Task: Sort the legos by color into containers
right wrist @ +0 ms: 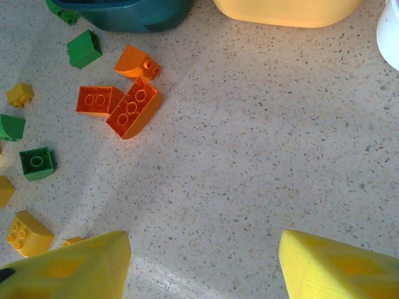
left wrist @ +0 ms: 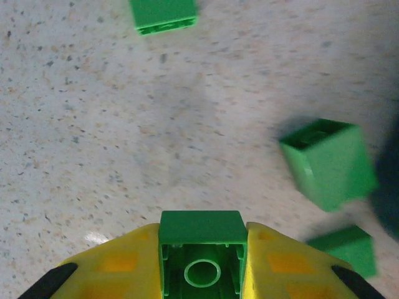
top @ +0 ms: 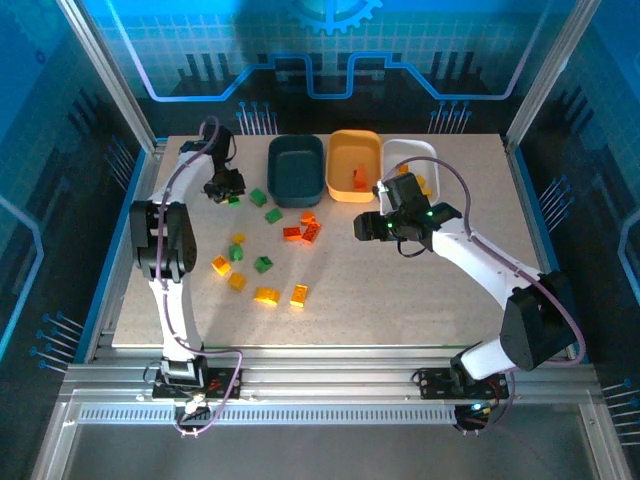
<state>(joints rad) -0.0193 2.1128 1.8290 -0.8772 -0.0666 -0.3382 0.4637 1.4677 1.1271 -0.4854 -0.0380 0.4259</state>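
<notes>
The small green lego, held just above the table now, will be released by my left gripper in the dark teal container's near corner (top: 307,190), beside the orange container.
My left gripper (top: 226,192) is shut on a small green lego (left wrist: 201,240), held between its yellow fingers (left wrist: 118,265) just above the table at the back left. Loose green legos (left wrist: 327,162) lie close to its right. My right gripper (right wrist: 202,249) hangs open over bare table, nothing between its fingertips (right wrist: 84,261). Ahead and to its left lie three red-orange legos (right wrist: 134,107). The containers stand in a row at the back: dark teal (top: 296,170), orange (top: 354,165), white (top: 410,160). A red-orange lego (top: 359,178) lies in the orange one.
Yellow legos (top: 266,296) and green ones (top: 263,264) are scattered over the table's middle left. A yellow brick (top: 425,185) sits in the white bin beside the right arm (top: 470,250). The metal frame rail (top: 320,375) runs along the near edge.
</notes>
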